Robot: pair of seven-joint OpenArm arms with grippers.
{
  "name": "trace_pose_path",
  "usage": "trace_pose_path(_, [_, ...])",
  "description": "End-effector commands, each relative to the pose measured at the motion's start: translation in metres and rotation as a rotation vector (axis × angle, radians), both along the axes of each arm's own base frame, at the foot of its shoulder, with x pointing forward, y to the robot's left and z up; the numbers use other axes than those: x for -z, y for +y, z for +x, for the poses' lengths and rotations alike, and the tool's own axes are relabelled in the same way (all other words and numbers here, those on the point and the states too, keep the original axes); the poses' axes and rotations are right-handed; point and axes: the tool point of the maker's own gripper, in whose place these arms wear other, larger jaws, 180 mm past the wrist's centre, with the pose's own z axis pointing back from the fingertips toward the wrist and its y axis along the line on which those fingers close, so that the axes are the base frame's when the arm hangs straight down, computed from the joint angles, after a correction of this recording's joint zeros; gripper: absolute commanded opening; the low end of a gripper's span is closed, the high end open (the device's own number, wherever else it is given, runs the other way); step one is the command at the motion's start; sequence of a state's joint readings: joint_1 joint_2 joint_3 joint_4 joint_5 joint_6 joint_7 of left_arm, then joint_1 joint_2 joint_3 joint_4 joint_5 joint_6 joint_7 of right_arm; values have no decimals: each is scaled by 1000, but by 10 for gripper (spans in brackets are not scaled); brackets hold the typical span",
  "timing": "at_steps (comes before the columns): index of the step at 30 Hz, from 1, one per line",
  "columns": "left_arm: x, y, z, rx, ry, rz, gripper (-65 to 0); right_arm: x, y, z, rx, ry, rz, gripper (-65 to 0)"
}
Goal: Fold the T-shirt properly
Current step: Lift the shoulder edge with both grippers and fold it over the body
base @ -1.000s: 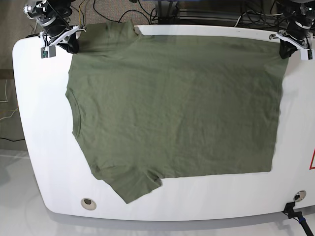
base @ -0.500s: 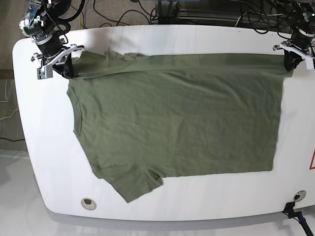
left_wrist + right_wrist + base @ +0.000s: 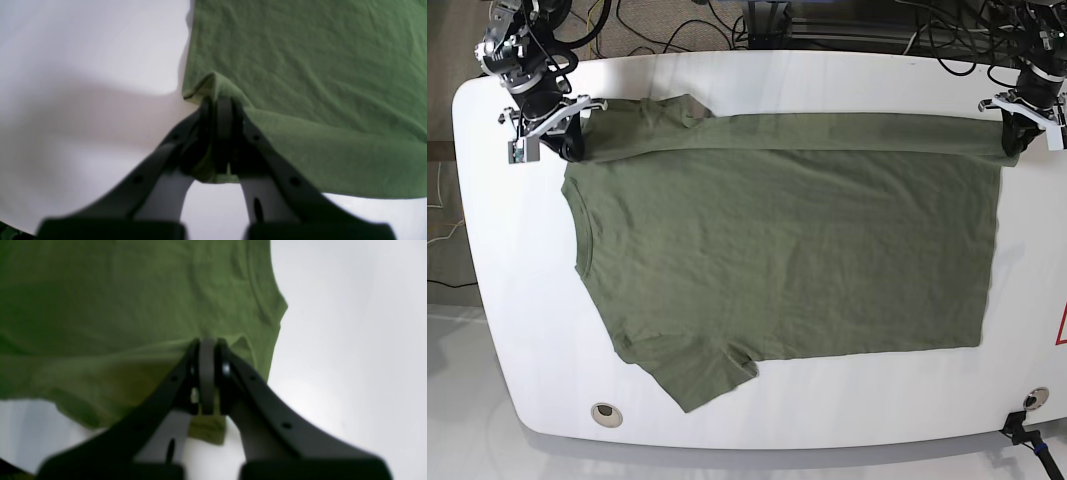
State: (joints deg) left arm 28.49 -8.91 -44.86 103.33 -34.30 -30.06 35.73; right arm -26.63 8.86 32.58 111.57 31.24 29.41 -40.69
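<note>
I should use my left gripper to release the near hem corner on the T-shirt just inside the hem's middle (image 3: pixel 968 253).
The olive-green T-shirt (image 3: pixel 787 260) lies spread on the white table (image 3: pixel 527 300), neck to the left, hem to the right. Its near edge, on my arms' side, is raised and rolled over into a long strip across the back. My left gripper (image 3: pixel 1015 140), at the base view's right, is shut on the near hem corner; its wrist view shows the jaws (image 3: pixel 218 103) pinching bunched T-shirt (image 3: pixel 300 50). My right gripper (image 3: pixel 567 145), at the base view's left, is shut on the near sleeve and shoulder; in its wrist view the gripper (image 3: pixel 206 343) clamps T-shirt (image 3: pixel 116 300) fabric.
A round hole (image 3: pixel 606 412) sits near the table's front left edge. A black clamp (image 3: pixel 1022 430) is at the front right corner and a red-marked sticker (image 3: pixel 1061 325) at the right edge. Cables (image 3: pixel 677 20) run behind the table.
Both grippers have lifted the shirt's near edge off the table's back and carried it toward the front, so it now overlaps the body as a folded strip.
</note>
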Motion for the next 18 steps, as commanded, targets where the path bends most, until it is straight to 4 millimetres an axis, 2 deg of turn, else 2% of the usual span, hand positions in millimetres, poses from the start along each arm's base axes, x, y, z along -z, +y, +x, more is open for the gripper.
trace_pose_path(1, [-19, 2, 15, 9, -75, 20, -636, -19, 2, 12, -2, -81, 28, -631])
trace_pose_path(3, [-20, 2, 18, 10, -81, 19, -636, -26, 3, 20, 0, -110, 43, -631])
trace_pose_path(11, [-36, -15, 56, 59, -164, 0, -636, -40, 5, 48, -16, -150, 42, -631])
trace_pose_path(18, [-52, -21, 87, 81, -198, -8, -636, -41, -1, 73, 11, -179, 76, -631])
